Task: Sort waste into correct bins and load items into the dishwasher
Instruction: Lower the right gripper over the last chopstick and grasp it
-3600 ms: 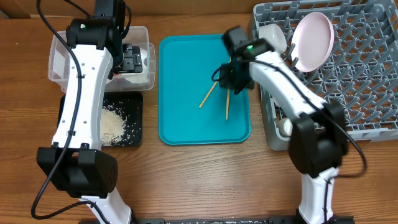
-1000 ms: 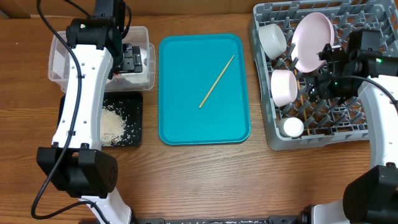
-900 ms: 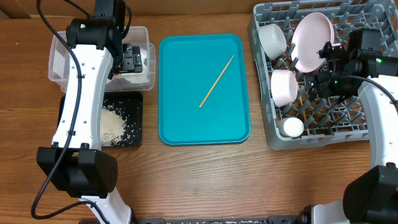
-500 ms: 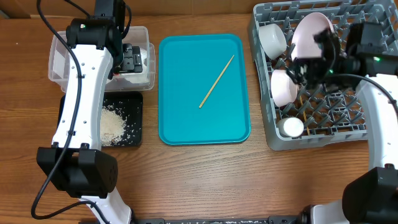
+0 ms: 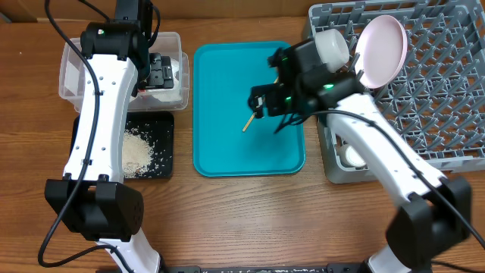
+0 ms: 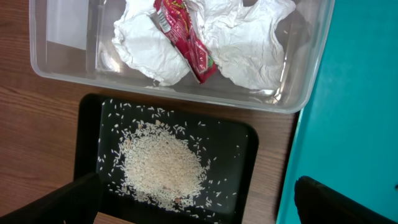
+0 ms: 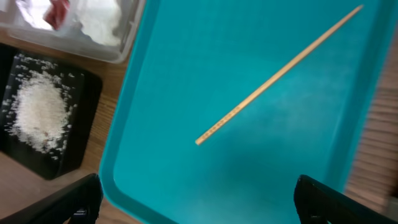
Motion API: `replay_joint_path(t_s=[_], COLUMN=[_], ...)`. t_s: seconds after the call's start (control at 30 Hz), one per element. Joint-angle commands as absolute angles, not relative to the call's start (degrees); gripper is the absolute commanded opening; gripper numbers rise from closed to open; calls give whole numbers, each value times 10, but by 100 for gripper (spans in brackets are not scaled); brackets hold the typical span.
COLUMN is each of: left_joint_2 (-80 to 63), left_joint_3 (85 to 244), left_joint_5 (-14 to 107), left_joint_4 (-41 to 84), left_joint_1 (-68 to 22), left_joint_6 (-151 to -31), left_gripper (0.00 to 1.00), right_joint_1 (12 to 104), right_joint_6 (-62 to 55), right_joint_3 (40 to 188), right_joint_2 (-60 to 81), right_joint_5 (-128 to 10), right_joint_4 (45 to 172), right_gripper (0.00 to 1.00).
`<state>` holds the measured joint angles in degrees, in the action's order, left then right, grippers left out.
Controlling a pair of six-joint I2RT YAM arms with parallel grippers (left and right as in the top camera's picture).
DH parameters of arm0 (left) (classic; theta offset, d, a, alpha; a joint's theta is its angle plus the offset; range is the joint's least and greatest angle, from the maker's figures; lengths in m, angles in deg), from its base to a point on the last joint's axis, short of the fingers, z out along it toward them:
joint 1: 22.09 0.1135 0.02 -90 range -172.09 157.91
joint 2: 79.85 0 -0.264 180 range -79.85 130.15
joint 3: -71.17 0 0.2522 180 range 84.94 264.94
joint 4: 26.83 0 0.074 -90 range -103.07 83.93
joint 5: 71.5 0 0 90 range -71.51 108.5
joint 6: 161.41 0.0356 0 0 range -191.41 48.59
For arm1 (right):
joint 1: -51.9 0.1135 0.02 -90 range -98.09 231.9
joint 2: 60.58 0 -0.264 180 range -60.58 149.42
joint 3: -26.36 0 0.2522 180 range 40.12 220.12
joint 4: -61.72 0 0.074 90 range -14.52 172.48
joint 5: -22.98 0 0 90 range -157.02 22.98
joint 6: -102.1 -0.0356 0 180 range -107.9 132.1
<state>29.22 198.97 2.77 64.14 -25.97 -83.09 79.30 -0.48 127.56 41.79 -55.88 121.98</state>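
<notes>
My right gripper should close on the patterned end of the wooden chopstick (image 5: 251, 118) (image 7: 234, 112), which is the end closer to the black tray.
One wooden chopstick (image 7: 280, 71) lies slantwise on the teal tray (image 7: 186, 93); overhead only its lower end (image 5: 247, 125) shows. My right gripper (image 5: 270, 102) (image 7: 199, 208) hovers open above it, holding nothing. The pink plate (image 5: 381, 49) and a pale bowl (image 5: 331, 44) stand in the grey dish rack (image 5: 443, 91), and the white cup (image 5: 348, 156) peeks out beside my right arm. My left gripper (image 5: 161, 72) (image 6: 199, 211) hangs open over the clear tub (image 6: 180, 93), which holds crumpled napkins (image 6: 249, 43) and the red wrapper (image 6: 186, 40). Rice (image 6: 161, 165) lies in the black tray (image 6: 249, 162).
The clear tub (image 5: 74, 72) and black tray (image 5: 163, 163) sit left of the teal tray (image 5: 227, 159); the rack stands right of it. My right arm crosses the rack's left edge. Bare wooden table runs along the front.
My right arm has swung left from the rack to above the teal tray. A single chopstick is on the tray now, where two lay earlier. The left arm has not moved.
</notes>
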Motion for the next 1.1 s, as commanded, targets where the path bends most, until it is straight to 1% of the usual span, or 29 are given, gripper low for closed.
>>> replay_joint_path(t_s=[0.0, 0.07, 0.17, 0.2, 0.27, 0.3, 0.37, 0.43, 0.67, 0.73, 0.87, 0.9, 1.03, 1.07], left_joint_2=[277, 277, 277, 277, 277, 277, 277, 277, 277, 277, 277, 277, 277, 277], left_joint_3=[2002, 2002, 2002, 2002, 2002, 2002, 2002, 2002, 2002, 2002, 2002, 2002, 2002, 2002], left_joint_5=[20, 20, 20, 20, 20, 20, 20, 20, 20, 20, 20, 20, 20, 20], left_joint_4=[642, 642, 642, 642, 642, 642, 642, 642, 642, 642, 642, 642, 642, 642], left_joint_1=[-259, -259, -259, -259, -259, -259, -259, -259, -259, -259, -259, -259, -259, -259], left_joint_6=[-834, -834, -834, -834, -834, -834, -834, -834, -834, -834, -834, -834, -834, -834], left_gripper=[100, 100, 100, 100, 100, 100, 100, 100, 100, 100, 100, 100, 100, 100], right_joint_1=[811, 823, 829, 830, 830, 830, 830, 830, 832, 832, 832, 832, 834, 835], right_joint_6=[-41, -41, -49, -82, -210, -255, -316, -340, -357, -360, -362, -362, -371, -370], right_joint_3=[1291, 1291, 1290, 1290, 1290, 1290, 1290, 1290, 1290, 1290, 1290, 1290, 1290, 1290], right_joint_2=[445, 451, 454, 455, 458, 460, 471, 489, 571, 588, 604, 605, 616, 623], right_joint_5=[-570, -527, -528, -546, -632, -671, -734, -755, -748, -747, -753, -754, -769, -772], right_joint_4=[1198, 1177, 1134, 1121, 1116, 1120, 1120, 1112, 1100, 1096, 1086, 1085, 1085, 1085], right_gripper=[100, 100, 100, 100, 100, 100, 99, 96, 81, 73, 53, 49, 38, 37])
